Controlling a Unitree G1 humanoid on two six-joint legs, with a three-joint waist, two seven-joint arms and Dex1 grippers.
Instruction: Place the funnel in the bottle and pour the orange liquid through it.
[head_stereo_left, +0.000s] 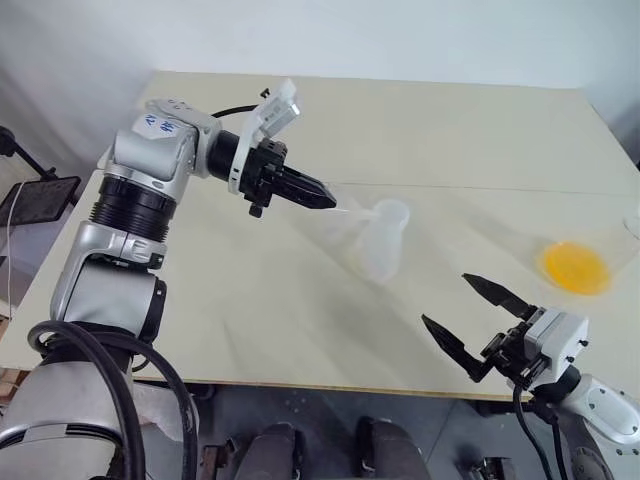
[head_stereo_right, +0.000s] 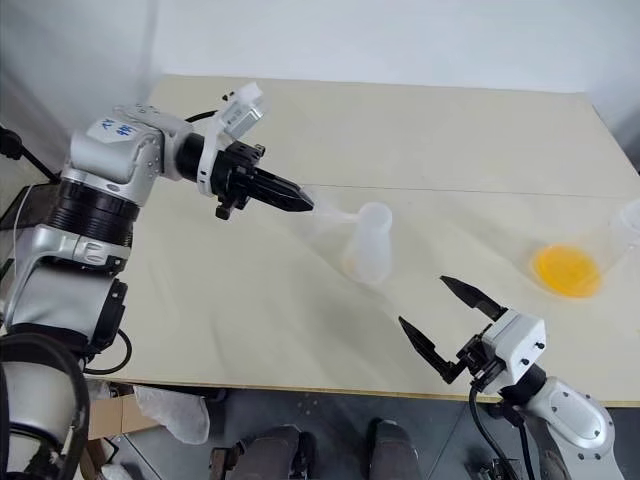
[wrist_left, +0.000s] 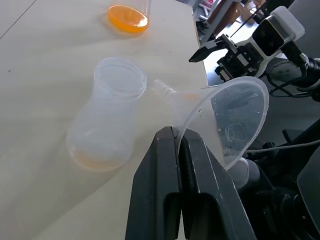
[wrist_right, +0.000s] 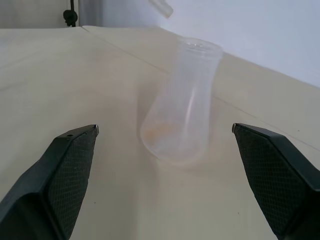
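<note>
My left gripper needs to gently let go of the clear funnel, now held tilted above the table, so that it is left in the opening of the clear bottle (head_stereo_left: 394, 209) (wrist_left: 120, 78).
My left gripper (head_stereo_left: 328, 198) is shut on the rim of the small clear funnel (wrist_left: 235, 115) and holds it tilted above the table. The funnel's spout (wrist_left: 162, 90) points toward the open mouth of the clear bottle (head_stereo_left: 383, 240) and sits just beside it, not inside. The bottle stands upright mid-table with a faint orange film at its base. The orange liquid (head_stereo_left: 575, 267) lies in the bottom of a clear flask at the right side of the table. My right gripper (head_stereo_left: 446, 298) hangs open near the table's front edge, facing the bottle (wrist_right: 182, 100), nothing between its fingers.
The pale wooden table (head_stereo_left: 250, 290) reaches left and back from the bottle. Its front edge runs just under my right gripper. A black stand (head_stereo_left: 40, 195) sits off the table's left side.
</note>
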